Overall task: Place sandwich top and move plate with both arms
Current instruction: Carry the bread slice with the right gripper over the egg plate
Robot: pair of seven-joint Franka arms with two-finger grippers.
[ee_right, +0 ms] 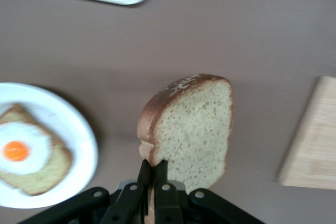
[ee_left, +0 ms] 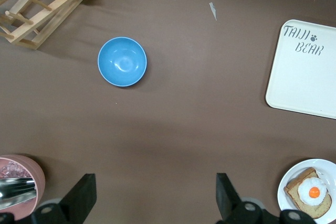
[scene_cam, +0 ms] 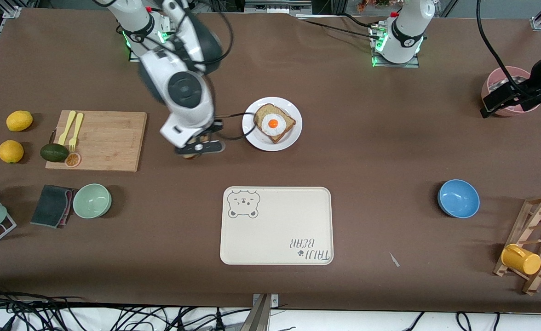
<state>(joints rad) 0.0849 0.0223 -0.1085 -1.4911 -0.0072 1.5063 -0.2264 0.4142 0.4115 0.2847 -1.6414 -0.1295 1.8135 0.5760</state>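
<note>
Next, my right gripper needs to carry the sandwich top over the fried egg on the small white plate (scene_cam: pixel 272 124) (ee_right: pixel 24 149) and lower it there. The sandwich top is still held in the air beside the plate, so it's too early to let go of it.
My right gripper (ee_right: pixel 153 165) is shut on one edge of the sandwich top (ee_right: pixel 194 124), a plain speckled tan bread slice with a brown crust, held on edge in the air. In the front view the right gripper (scene_cam: pixel 197 149) hangs over bare table between the wooden board and the plate (scene_cam: pixel 295 129), and its hand hides most of the slice. The small white plate (ee_right: pixel 79 140) carries a bread slice topped with a fried egg (scene_cam: pixel 273 123). My left gripper (ee_left: pixel 156 182) is open and empty, up over the table at the left arm's end beside a pink bowl (scene_cam: pixel 505 89).
A cream bear tray (scene_cam: pixel 275 225) lies nearer to the front camera than the plate. A wooden board (scene_cam: pixel 105 142) with yellow cutlery, an avocado and lemons sit toward the right arm's end. A green bowl (scene_cam: pixel 92 200), a blue bowl (scene_cam: pixel 458 198) and a mug rack (scene_cam: pixel 532 248) stand nearer the front.
</note>
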